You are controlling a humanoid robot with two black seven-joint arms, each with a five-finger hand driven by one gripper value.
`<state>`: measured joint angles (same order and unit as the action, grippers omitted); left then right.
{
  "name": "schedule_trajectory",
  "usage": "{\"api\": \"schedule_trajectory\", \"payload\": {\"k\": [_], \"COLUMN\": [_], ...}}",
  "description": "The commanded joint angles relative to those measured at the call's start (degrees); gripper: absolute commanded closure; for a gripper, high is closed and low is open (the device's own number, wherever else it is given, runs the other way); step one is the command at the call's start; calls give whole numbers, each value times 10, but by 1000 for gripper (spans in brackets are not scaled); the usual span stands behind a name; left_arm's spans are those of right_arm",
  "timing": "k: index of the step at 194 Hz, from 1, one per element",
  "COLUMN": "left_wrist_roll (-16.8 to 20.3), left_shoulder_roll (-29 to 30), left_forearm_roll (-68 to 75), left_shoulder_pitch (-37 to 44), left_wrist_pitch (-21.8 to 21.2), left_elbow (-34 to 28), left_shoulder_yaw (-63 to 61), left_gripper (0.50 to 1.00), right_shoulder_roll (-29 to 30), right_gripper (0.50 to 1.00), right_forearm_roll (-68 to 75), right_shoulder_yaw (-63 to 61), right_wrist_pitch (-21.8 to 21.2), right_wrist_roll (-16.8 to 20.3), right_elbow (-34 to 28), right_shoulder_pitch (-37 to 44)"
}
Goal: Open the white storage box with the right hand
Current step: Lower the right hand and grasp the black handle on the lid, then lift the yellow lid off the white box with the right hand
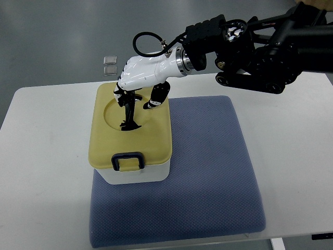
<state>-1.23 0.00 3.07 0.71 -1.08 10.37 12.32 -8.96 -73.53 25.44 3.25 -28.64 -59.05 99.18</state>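
Next, my right gripper releases the yellow lid, now down on the white storage box, and leaves it lying on the bare blue mat (219, 154), beside the white storage box.
The white storage box (136, 176) stands on the left part of a blue mat, nearer the back. Its yellow lid (153, 138) is down, with a round recess on top and a dark blue latch (128, 160) at the front edge. My right hand (139, 115), white with black fingers, reaches in from the upper right over the back of the lid. A long black handle stands in the recess, in its fingers. The thumb (157, 97) hangs apart to the right. It holds the black handle on the lid. My left arm is out of the picture.
A blue-grey padded mat (208, 166) covers the middle of the white table (47, 156). Two small clear squares (110, 64) lie on the grey floor beyond the table's back edge. My dark forearm (260, 52) spans the upper right.
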Motion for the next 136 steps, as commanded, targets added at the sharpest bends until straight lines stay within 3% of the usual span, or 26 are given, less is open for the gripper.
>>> {"api": "schedule_trajectory", "payload": {"k": [1,74,136], "left_wrist_roll": [0,0,0], "left_shoulder_roll": [0,0,0], "left_forearm_roll": [0,0,0], "left_shoulder_pitch": [0,0,0], "left_wrist_pitch": [0,0,0], "left_elbow": [0,0,0], "left_shoulder_yaw": [0,0,0], "left_gripper": [500,500,500], "right_shoulder_roll": [1,-33,-171], "right_gripper": [1000,1000,1000], "right_forearm_roll": [3,29,40], "right_shoulder_yaw": [0,-42,-63], "right_wrist_pitch": [1,-5,-52], "right_wrist_roll": [-1,-1,-5], "right_elbow": [0,-24,-97], "right_shoulder_pitch": [-2,62,120]}}
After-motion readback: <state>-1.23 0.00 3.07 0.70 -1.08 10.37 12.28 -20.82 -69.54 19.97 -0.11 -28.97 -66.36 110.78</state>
